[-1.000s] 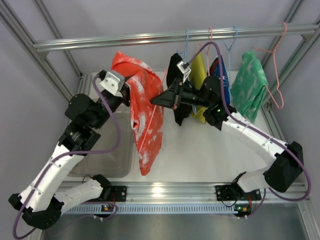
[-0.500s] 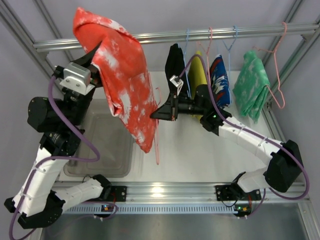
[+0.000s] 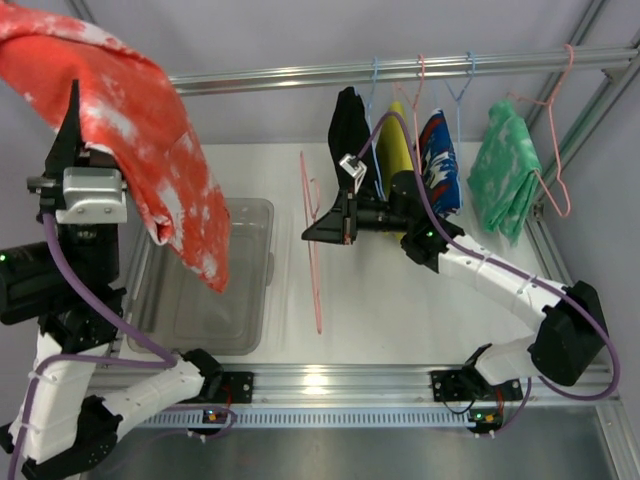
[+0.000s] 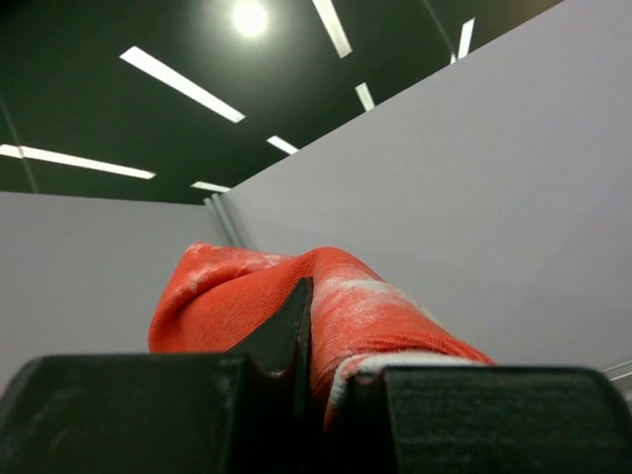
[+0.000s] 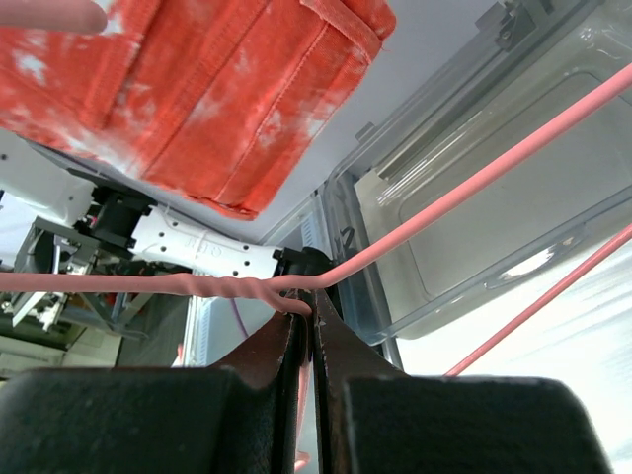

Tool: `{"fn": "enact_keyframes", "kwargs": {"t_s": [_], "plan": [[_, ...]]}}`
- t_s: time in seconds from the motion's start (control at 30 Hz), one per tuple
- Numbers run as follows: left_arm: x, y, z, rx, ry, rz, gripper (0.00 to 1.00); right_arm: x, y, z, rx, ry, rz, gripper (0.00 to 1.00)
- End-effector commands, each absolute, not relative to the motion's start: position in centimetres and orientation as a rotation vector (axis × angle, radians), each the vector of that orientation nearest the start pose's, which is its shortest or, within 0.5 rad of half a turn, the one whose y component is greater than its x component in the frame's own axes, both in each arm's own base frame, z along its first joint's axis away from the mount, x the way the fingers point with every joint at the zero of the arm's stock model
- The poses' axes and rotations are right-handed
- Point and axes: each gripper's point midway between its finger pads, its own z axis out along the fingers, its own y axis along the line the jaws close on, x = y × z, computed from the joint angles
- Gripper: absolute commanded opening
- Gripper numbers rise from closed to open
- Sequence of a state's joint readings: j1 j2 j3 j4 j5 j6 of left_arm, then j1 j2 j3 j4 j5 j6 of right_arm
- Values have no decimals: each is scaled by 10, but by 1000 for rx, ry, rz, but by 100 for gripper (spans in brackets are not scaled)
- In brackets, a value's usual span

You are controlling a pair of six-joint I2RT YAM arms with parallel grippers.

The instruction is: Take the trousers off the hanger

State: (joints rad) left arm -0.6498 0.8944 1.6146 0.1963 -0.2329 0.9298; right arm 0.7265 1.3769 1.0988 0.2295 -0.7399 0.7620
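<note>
The fingers of my left gripper need to let go of the red-orange trousers inside the clear plastic bin (image 3: 222, 283) on the table.
The red-orange trousers (image 3: 130, 130) with white blotches hang from my left gripper (image 3: 72, 130), raised high at the far left above the clear bin. They are off the hanger. In the left wrist view the jaws are shut on a fold of the trousers (image 4: 346, 306). The pale pink hanger (image 3: 312, 240) is bare and held out over the table by my right gripper (image 3: 312, 228). In the right wrist view the jaws are shut on the hanger's twisted neck (image 5: 227, 287), with the trousers (image 5: 217, 89) beyond.
A clear plastic bin (image 3: 225, 290) sits on the table under the trousers. On the rail (image 3: 400, 70) hang a black garment (image 3: 347, 130), a yellow one (image 3: 397, 145), a blue patterned one (image 3: 440, 160) and a green-and-white one (image 3: 497, 170).
My left gripper has swung up and to the left, pulling the trousers off the hanger. The hanger now hangs bare from my right gripper, which has stayed about where it was.
</note>
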Motion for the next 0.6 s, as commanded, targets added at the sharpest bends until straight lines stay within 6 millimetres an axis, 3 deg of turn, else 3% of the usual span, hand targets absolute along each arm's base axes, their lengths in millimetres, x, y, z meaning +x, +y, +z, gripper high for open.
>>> {"fn": "enact_keyframes", "kwargs": {"t_s": [0.0,0.33,0.57], "plan": [[136,13,706,203,575,570,0,191,369,355,-679,1705,1708,0],[155,47,607,351,889,930,0,188,366,363,-686,1693,1703,0],[189,58,527,483,1240,1127,0,191,366,365,-675,1695,1697,0]]}}
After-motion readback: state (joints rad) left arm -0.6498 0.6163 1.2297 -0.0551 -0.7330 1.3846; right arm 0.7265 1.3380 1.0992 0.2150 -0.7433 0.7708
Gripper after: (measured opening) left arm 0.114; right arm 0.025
